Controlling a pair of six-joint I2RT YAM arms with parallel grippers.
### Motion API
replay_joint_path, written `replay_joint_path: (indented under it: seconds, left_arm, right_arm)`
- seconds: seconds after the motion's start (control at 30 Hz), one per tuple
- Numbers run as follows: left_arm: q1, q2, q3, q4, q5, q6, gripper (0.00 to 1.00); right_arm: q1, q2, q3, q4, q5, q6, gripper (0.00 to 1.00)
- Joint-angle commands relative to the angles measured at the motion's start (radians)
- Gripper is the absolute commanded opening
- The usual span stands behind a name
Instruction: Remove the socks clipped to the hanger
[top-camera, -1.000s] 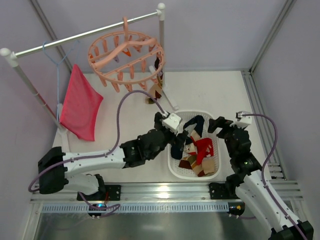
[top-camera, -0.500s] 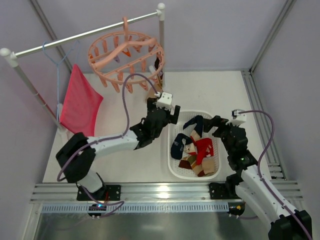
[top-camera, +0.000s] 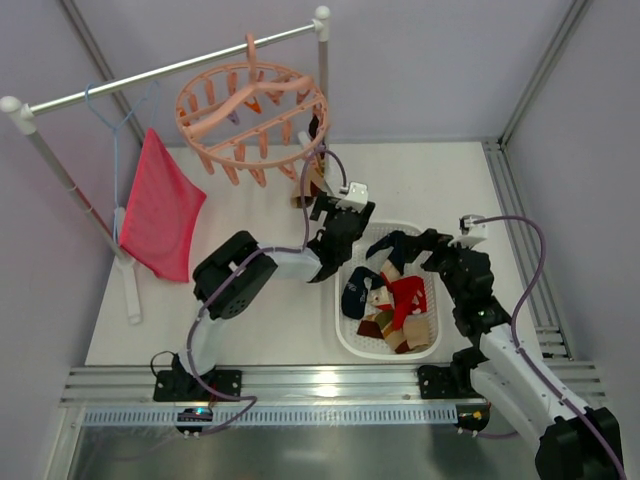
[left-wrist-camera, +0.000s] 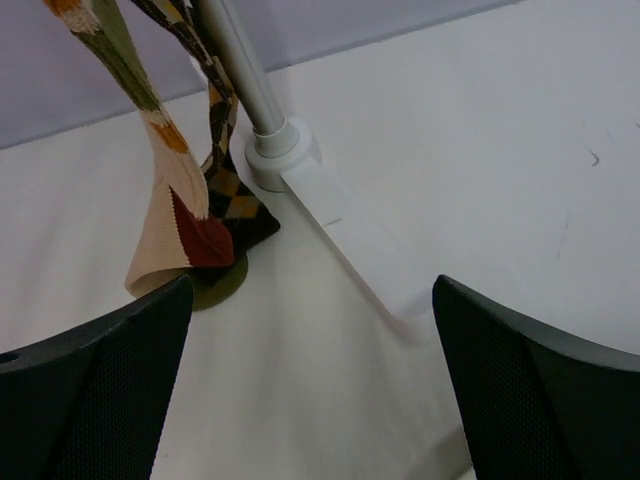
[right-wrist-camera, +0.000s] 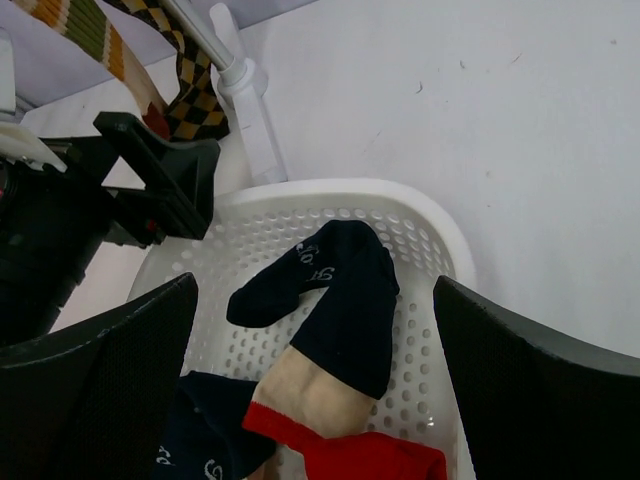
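Observation:
My left gripper needs to grip the brown-tan striped sock on its olive-green band (top-camera: 309, 175) (left-wrist-camera: 126, 72), just above the sock's lower orange stripe.
The salmon-pink ring hanger (top-camera: 252, 115) hangs from the rail by its hook. Two socks stay clipped at its right side by the post. They are a brown-tan striped sock (left-wrist-camera: 160, 190) and a diamond-patterned sock (left-wrist-camera: 228, 190), and both reach down to the table. My left gripper (top-camera: 325, 208) is open and empty just in front of them, and in the left wrist view (left-wrist-camera: 312, 400) only table lies between its fingers. My right gripper (top-camera: 415, 245) is open and empty over the white basket (top-camera: 340, 335). A navy sock (right-wrist-camera: 345, 290) and a red sock (right-wrist-camera: 350, 460) lie in the basket.
The rack's right post stands on a white base (left-wrist-camera: 275, 150) with a long foot (left-wrist-camera: 350, 240) lying toward my left gripper. A large pink-red cloth (top-camera: 160, 205) hangs on a light-blue wire hanger (top-camera: 110, 120) at the rail's left end. Several more socks fill the basket's near half.
My left arm has stretched away from the basket's left edge toward the post and the hanging socks. My right gripper has shifted a little left over the basket.

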Motion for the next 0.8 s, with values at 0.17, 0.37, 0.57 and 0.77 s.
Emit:
replay_joint_path:
  seconds: [0.17,0.37,0.57,0.77]
  left_arm:
    - [0.104,0.037,0.029,0.199,0.047,0.009,1.0]
    - [0.153,0.07,0.051,0.243,0.086,0.007,1.0]
    - [0.205,0.086,0.087,0.207,0.132,-0.034,1.0]
    - [0.242,0.118,0.15,0.171,0.195,-0.037,0.53]
  right_arm:
    - [-0.022,0.089,-0.004,0.16,-0.056,-0.009,0.99]
    - [-0.031,0.149,0.002,0.206,-0.11,-0.003,1.0]
    - [-0.034,0.172,0.006,0.215,-0.113,-0.001,1.0]
    - [-0.036,0.154,0.009,0.198,-0.113,-0.003,1.0]
